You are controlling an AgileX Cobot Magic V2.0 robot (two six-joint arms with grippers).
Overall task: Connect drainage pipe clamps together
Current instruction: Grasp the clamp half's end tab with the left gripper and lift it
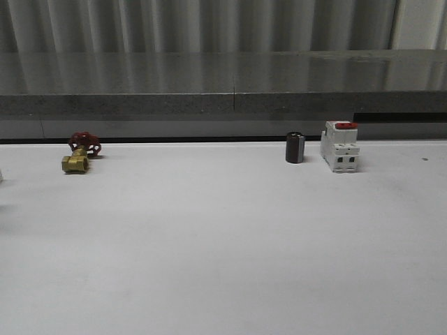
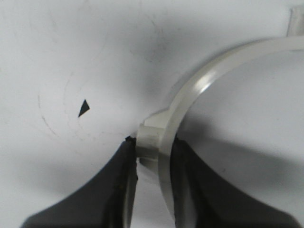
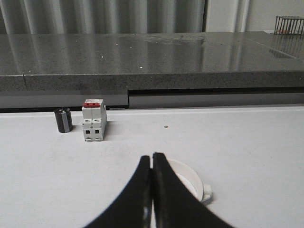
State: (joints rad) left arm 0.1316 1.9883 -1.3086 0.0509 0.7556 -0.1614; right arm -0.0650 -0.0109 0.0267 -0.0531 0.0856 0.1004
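Observation:
Next, I release the white clamp with my left gripper on the white table diagonally (image 1: 147, 218) in front of the brass valve.
In the left wrist view my left gripper (image 2: 154, 145) is shut on one white drainage pipe clamp (image 2: 213, 71). Its dark fingers (image 2: 116, 185) pinch the band at the small tab in the middle of its arc, and the arc curves away from the jaws over the white table. In the right wrist view my right gripper (image 3: 152, 159) is shut with the fingertips pressed together and nothing between them. A second white clamp (image 3: 192, 178) lies flat on the table just behind those fingers, partly hidden by them. Its small tab (image 3: 207, 192) sticks out at the side.
At the table's back stand a white circuit breaker with a red switch (image 1: 340, 146) (image 3: 93, 121), a black cylinder (image 1: 295, 148) (image 3: 63, 120) and a brass valve with a red handle (image 1: 80, 153). Behind them runs a grey stone ledge (image 1: 223, 101). A small black mark (image 2: 84, 108) is on the table.

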